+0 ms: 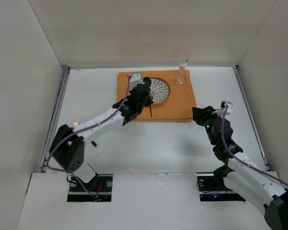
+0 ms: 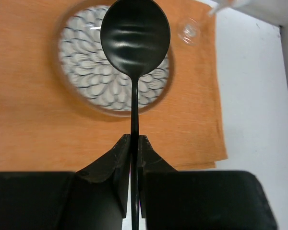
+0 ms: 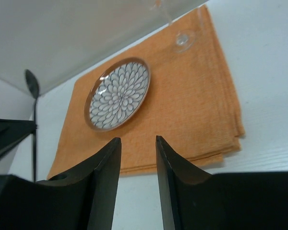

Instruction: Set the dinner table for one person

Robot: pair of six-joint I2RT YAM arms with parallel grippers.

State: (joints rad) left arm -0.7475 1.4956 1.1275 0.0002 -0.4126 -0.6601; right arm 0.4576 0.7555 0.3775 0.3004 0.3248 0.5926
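Note:
Next, I let go of the black spoon with my left gripper beside the patterned plate, on the orange cloth [image 1: 178, 99] [image 2: 189, 96] in front of the glass.
My left gripper [image 1: 146, 98] is shut on the thin handle of a black spoon [image 2: 135, 36] and holds it above the orange cloth [image 1: 180, 105], at the left edge of the patterned plate [image 1: 160, 90]. In the left wrist view the gripper [image 2: 134, 141] pinches the handle, and the spoon's bowl hangs over the plate [image 2: 86, 62]. The cloth lies at the back middle of the white dinner table [image 1: 173, 148]. My right gripper [image 1: 200, 115] is open and empty, high over the table beside the cloth's front right corner; its own view [image 3: 138, 141] shows the plate [image 3: 118, 93] and the spoon [image 3: 32, 86].
A clear stemmed glass [image 1: 183, 67] stands on the cloth's back right corner, its foot also visible in the left wrist view [image 2: 188, 31] and the right wrist view [image 3: 182, 40]. White walls close in the table's back and sides, with grey rails [image 1: 62, 110] along the side edges.

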